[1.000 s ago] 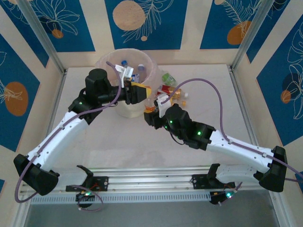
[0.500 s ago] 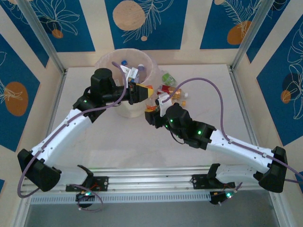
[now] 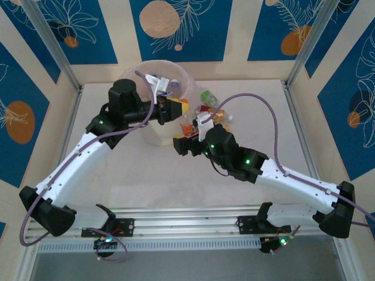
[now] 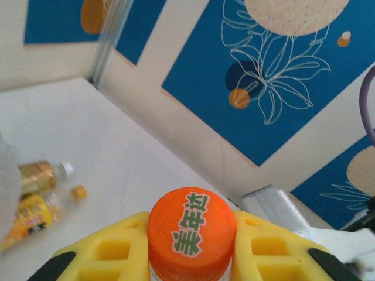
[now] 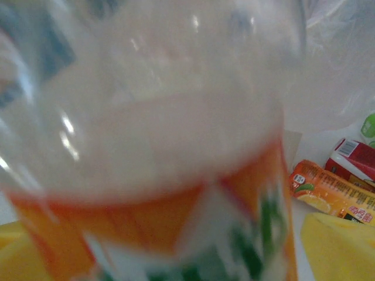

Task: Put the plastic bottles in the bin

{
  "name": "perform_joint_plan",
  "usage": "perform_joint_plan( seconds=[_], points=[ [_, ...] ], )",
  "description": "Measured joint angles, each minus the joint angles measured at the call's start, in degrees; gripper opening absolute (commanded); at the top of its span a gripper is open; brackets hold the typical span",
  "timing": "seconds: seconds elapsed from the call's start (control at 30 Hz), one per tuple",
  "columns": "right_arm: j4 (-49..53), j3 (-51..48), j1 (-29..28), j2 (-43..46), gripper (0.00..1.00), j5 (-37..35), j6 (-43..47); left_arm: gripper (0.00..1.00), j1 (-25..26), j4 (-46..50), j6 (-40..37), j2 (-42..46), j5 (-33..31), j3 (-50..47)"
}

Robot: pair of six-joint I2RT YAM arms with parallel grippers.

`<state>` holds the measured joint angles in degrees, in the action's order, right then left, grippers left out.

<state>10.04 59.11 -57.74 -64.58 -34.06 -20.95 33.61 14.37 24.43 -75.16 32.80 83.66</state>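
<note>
I will release the clear bottle from my left gripper inside the bin's near side (image 3: 153, 99), beside the bottles there.
My left gripper (image 3: 176, 109) hangs at the right rim of the bin (image 3: 146, 70), a pale translucent bucket with several bottles (image 3: 162, 83) inside. Its yellow fingers (image 4: 105, 257) are shut on a clear bottle by the neck; the orange cap (image 4: 190, 228) with green print faces the left wrist camera. My right gripper (image 3: 183, 141) sits low beside the bin's right wall, open around a clear bottle with an orange and green label (image 5: 164, 187), very close and blurred in the right wrist view. More bottles (image 3: 214, 114) lie in a heap on the table right of the bin.
Two amber bottles (image 4: 38, 175) lie on the table below the left gripper. Orange (image 5: 328, 193) and red (image 5: 354, 155) bottles lie beyond the right gripper, with the bin's liner (image 5: 334, 58) behind. The two grippers are close together. Metal frame posts (image 3: 304, 41) stand at the back corners.
The left arm has moved farther back with its bottle, over the bin's right rim. The right gripper has barely shifted, but has opened.
</note>
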Motion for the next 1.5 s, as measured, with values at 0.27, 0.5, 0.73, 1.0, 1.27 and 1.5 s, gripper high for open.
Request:
perform_joint_plan(
  seconds=[0.27, 0.5, 0.73, 1.0, 1.27, 1.5],
  points=[
    [3.0, 0.6, 2.5, 2.0, 0.99, 1.9, -1.3, 0.01, -4.2, 8.0, -5.3, -2.6, -9.7, 15.5],
    [11.9, 5.6, 9.9, 3.3, 0.99, 3.3, -5.9, 0.04, -13.5, 12.3, -6.4, -6.2, -17.5, 22.5],
    [21.4, 11.3, 26.4, -2.9, 0.99, 11.7, -11.7, 0.05, -17.3, 16.2, -10.6, -11.5, -25.7, 28.8],
    [25.6, 16.0, 37.2, -16.1, 0.96, 24.0, -9.4, 0.07, -19.9, 23.6, -12.5, -23.6, -25.5, 37.1],
    [25.4, 22.3, 42.5, -28.7, 0.93, 29.9, -4.4, 0.18, -20.0, 29.8, -13.3, -31.9, -24.1, 40.8],
    [25.3, 25.4, 45.0, -38.4, 0.93, 34.0, -1.6, 0.49, -20.0, 33.8, -14.7, -35.7, -22.3, 43.7]
  ],
)
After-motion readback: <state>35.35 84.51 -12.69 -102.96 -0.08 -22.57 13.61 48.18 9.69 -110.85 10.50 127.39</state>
